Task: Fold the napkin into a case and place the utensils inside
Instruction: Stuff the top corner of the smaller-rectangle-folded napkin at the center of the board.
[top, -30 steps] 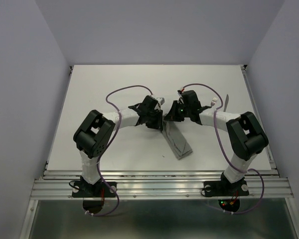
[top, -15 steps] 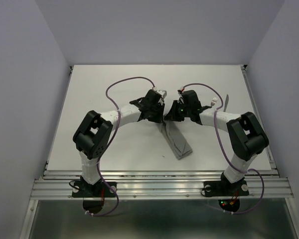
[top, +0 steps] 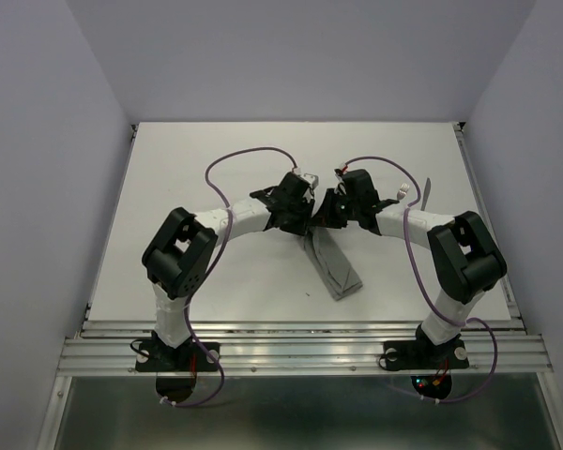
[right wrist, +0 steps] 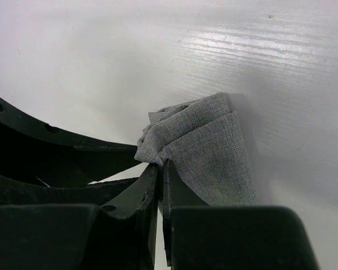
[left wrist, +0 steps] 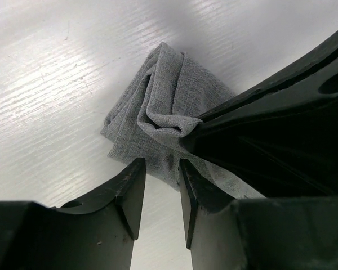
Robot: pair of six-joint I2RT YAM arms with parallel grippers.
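Observation:
Next, my left gripper pinches that edge [left wrist: 156, 169], the napkin's lower edge that lies loose beside the bunched corner in my right gripper, while my right gripper holds the corner.
The grey napkin [top: 337, 268] lies as a narrow folded strip in the middle of the table, slanting toward the near right. Its far end is bunched and lifted [left wrist: 158, 107]. My right gripper [right wrist: 163, 165] is shut on that bunched corner [right wrist: 158, 147]. My left gripper [left wrist: 160, 166] is open right in front of it, its fingers apart with nothing between them, just short of the cloth's edge. In the top view both grippers meet over the strip's far end [top: 316, 217]. Two slim silver utensils [top: 428, 193] lie at the far right, a fork and a knife.
The table's right rail [top: 488, 225] runs close behind the utensils. The right arm's forearm passes between the utensils and the napkin's near end. Purple cables [top: 235, 164] arch above both arms.
My left wrist has moved a little farther from the bases and to the right, closer to the right gripper. The right arm and the napkin strip have stayed put.

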